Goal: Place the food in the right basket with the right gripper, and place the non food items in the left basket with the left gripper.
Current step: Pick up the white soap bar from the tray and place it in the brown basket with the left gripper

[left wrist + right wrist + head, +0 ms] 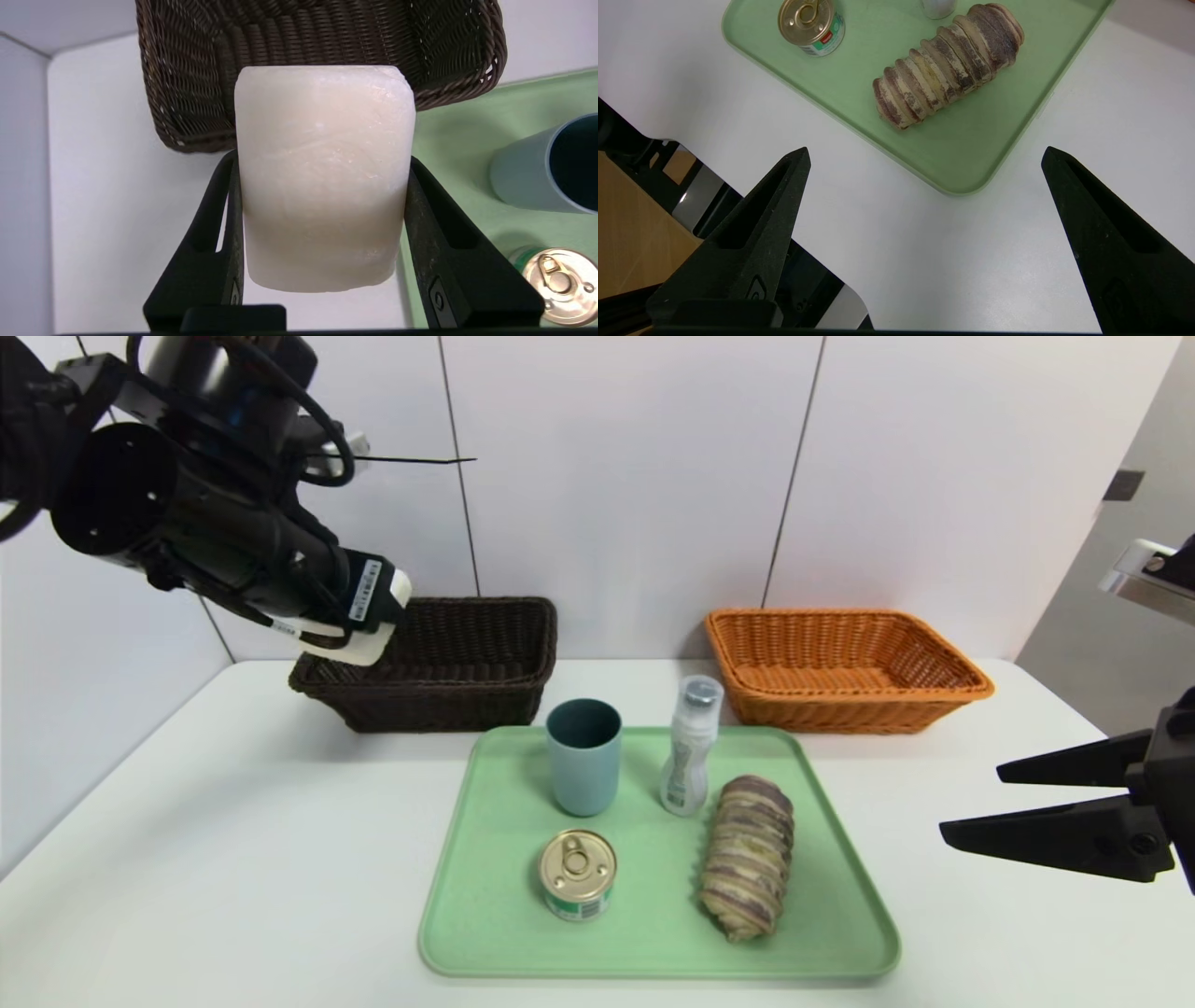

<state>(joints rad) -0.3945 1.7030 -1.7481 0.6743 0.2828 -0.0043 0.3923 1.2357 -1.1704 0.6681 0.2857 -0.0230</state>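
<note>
Next, I set the white soap bar down with my left gripper inside the dark brown basket, toward its end (402,670) (263,56) farthest from the orange basket.
My left gripper (378,616) is shut on the white soap bar (322,186), held in the air over the near left corner of the dark brown left basket (467,663). On the green tray (485,915) stand the blue-grey cup (583,770) and the small white bottle (691,747). The tin can (578,875) and the swirled bread roll (747,856) lie nearer the front. The orange right basket (840,663) sits at the back right, with nothing showing inside. My right gripper (971,801) hangs open and empty to the right of the tray, off its near corner (971,154).
The white table (233,859) ends at a tiled wall just behind both baskets. In the right wrist view the table's front edge and a dark frame (635,154) below it show close to that gripper.
</note>
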